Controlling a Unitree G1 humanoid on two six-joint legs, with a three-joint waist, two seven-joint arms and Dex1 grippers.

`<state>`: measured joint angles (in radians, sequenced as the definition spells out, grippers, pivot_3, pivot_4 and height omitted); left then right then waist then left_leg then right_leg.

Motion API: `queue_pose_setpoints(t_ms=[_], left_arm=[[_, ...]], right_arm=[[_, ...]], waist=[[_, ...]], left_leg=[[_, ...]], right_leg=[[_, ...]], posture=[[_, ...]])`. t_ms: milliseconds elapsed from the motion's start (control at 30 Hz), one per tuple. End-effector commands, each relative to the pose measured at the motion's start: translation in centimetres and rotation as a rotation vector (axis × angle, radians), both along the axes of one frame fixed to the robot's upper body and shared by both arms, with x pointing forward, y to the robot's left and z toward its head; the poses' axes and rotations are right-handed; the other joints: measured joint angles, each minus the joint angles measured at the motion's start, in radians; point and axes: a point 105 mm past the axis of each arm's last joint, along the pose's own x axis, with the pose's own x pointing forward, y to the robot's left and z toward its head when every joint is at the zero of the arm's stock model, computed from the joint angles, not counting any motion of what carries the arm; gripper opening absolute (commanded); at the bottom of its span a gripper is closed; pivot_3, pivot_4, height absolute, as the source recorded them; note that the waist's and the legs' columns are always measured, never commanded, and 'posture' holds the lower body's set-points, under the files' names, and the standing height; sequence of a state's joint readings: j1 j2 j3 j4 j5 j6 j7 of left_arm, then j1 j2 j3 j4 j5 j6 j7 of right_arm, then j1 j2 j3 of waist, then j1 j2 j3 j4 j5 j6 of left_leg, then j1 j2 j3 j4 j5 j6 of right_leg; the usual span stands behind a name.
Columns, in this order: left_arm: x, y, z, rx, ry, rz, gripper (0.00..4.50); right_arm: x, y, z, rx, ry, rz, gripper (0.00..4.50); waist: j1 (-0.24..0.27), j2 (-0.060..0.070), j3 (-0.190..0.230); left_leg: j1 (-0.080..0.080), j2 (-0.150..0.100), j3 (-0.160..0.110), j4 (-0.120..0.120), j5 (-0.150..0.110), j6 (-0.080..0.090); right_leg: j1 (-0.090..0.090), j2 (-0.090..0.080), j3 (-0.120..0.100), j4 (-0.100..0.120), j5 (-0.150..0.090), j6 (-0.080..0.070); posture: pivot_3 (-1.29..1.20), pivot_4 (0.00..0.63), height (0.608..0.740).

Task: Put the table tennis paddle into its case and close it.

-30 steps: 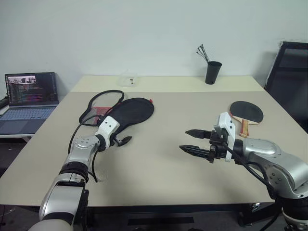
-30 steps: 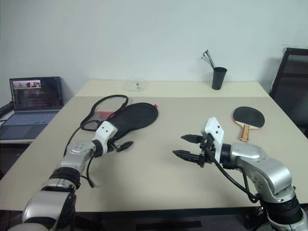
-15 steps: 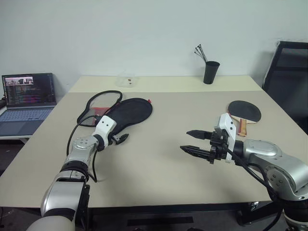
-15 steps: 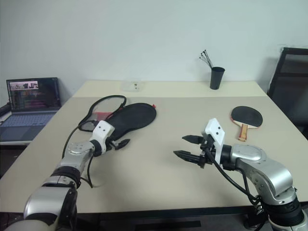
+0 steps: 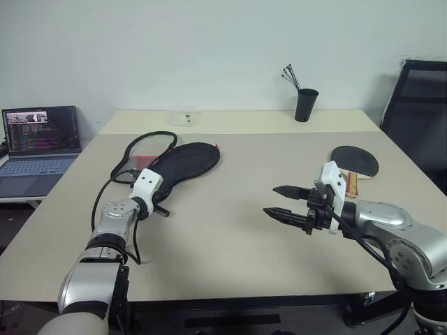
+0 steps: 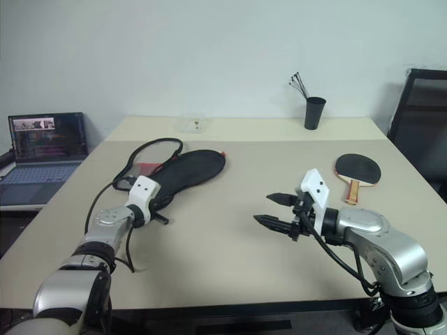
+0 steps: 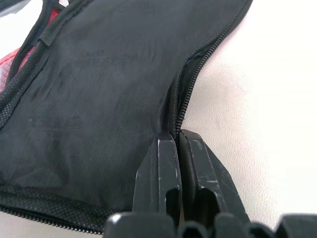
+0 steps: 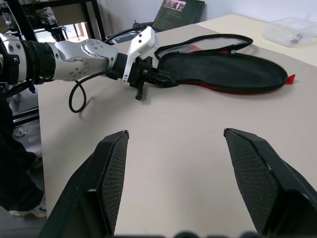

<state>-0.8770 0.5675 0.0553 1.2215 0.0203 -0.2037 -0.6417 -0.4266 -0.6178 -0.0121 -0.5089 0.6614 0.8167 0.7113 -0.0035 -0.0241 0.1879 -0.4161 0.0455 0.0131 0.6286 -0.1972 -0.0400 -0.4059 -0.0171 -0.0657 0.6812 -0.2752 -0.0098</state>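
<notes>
Next, I release the case with my left gripper on the bare middle of the table (image 5: 248, 169), just beyond my right fingertips. The case now lies unzipped on the table.
The case (image 5: 186, 159) lies unzipped on the left half of the table, a black pouch with its lid flap and a bit of red at the far end. My left gripper (image 7: 177, 136) is shut on the case's zipper rim at the narrow end nearest me. The table tennis paddle (image 5: 355, 161) lies flat at the right side of the table, black face up, handle pointing toward me. My right gripper (image 5: 271, 200) hovers open above the middle of the table, apart from the paddle, holding nothing, its fingers (image 8: 113, 173) spread wide.
A laptop (image 5: 38, 143) stands open on a side desk at the left. A black cup (image 5: 306, 105) with sticks and a clear plastic box (image 5: 183, 117) sit at the table's far edge. A black chair (image 5: 419, 112) stands at the right.
My left gripper has gone from open to shut, pinching the case's zipper rim, after shifting slightly left. The right arm has kept still.
</notes>
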Motion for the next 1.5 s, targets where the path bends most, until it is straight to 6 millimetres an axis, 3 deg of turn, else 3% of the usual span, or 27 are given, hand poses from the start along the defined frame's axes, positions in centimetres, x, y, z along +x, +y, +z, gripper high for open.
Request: queue_pose_setpoints(t_ms=[33,300,500,833,967,1100,1200,1333,1467,1500], left_arm=[[-0.1,-0.3,0.4,0.020,0.001,-0.041,0.02],[-1.1,-7.2,3.2,-0.190,0.022,-0.191,0.02],[-2.3,-14.8,4.7,-0.375,0.116,-0.266,0.02],[-0.8,-24.3,4.3,-0.463,0.217,-0.304,0.02],[-0.3,-26.0,3.7,-0.445,0.216,-0.298,0.02],[-0.2,-26.3,3.3,-0.454,0.217,-0.298,0.02],[-0.1,-25.8,3.7,-0.485,0.196,-0.300,0.69],[-0.3,-24.7,4.4,-0.474,0.151,-0.318,2.02],[-2.5,-23.8,6.7,-0.490,0.065,-0.470,3.37],[-3.0,-23.3,6.9,-0.479,0.051,-0.493,3.37]], right_arm=[[-0.4,-0.1,1.5,0.017,-0.068,-0.002,3.35],[-0.4,-0.6,1.6,0.022,-0.066,-0.030,3.35],[-0.2,-1.1,1.8,0.021,-0.065,-0.043,3.35],[-0.2,-2.2,1.6,-0.015,-0.063,-0.064,3.35],[-0.4,-2.3,1.7,-0.018,-0.068,-0.075,3.35],[-0.5,-2.3,1.7,-0.015,-0.067,-0.083,3.35],[-0.5,-2.3,1.7,-0.007,-0.065,-0.090,3.35],[-0.1,-2.1,1.8,0.006,-0.062,-0.091,3.35],[1.0,-1.9,1.8,0.035,-0.047,-0.114,3.35],[1.5,-1.9,1.8,0.046,-0.043,-0.128,3.35]], waist=[[0.000,0.000,0.000],[0.005,0.000,0.000],[0.008,-0.001,0.000],[0.009,-0.002,0.001],[0.004,-0.003,0.001],[0.004,-0.003,0.001],[0.004,-0.003,0.001],[0.003,-0.003,0.001],[0.000,-0.003,0.001],[-0.001,-0.003,0.001]], left_leg=[[0.000,0.000,0.000,0.000,0.000,0.000],[-0.001,0.001,-0.001,0.000,0.000,0.000],[-0.001,0.000,-0.002,0.001,0.000,0.000],[-0.002,-0.004,-0.002,0.001,0.000,0.000],[-0.002,-0.004,-0.001,0.001,0.000,0.000],[-0.002,-0.004,-0.001,0.001,0.000,0.000],[-0.002,-0.004,-0.001,0.001,0.000,0.000],[-0.001,-0.004,-0.001,0.001,0.000,0.000],[-0.001,-0.003,-0.001,0.001,0.000,0.000],[-0.001,-0.002,0.000,0.001,0.000,0.000]], right_leg=[[0.000,0.000,0.000,0.000,0.000,0.000],[0.000,-0.002,0.001,0.000,0.000,0.000],[0.001,-0.002,0.001,0.000,0.000,0.000],[0.001,-0.001,0.000,-0.001,0.000,0.001],[0.001,-0.001,0.001,-0.002,0.000,0.001],[0.001,-0.001,0.000,-0.002,0.000,0.001],[0.001,-0.001,0.001,-0.002,0.000,0.001],[0.001,-0.001,0.001,-0.002,0.000,0.001],[0.001,0.000,0.001,-0.001,0.000,0.001],[0.001,0.000,0.002,-0.001,0.000,0.001]], posture=[[0.00,0.150,0.740],[0.00,0.150,0.740],[0.00,0.150,0.740],[0.00,0.150,0.740],[0.00,0.150,0.740],[0.00,0.150,0.740],[0.00,0.150,0.740],[0.00,0.150,0.740],[0.00,0.150,0.740],[0.00,0.150,0.740]])
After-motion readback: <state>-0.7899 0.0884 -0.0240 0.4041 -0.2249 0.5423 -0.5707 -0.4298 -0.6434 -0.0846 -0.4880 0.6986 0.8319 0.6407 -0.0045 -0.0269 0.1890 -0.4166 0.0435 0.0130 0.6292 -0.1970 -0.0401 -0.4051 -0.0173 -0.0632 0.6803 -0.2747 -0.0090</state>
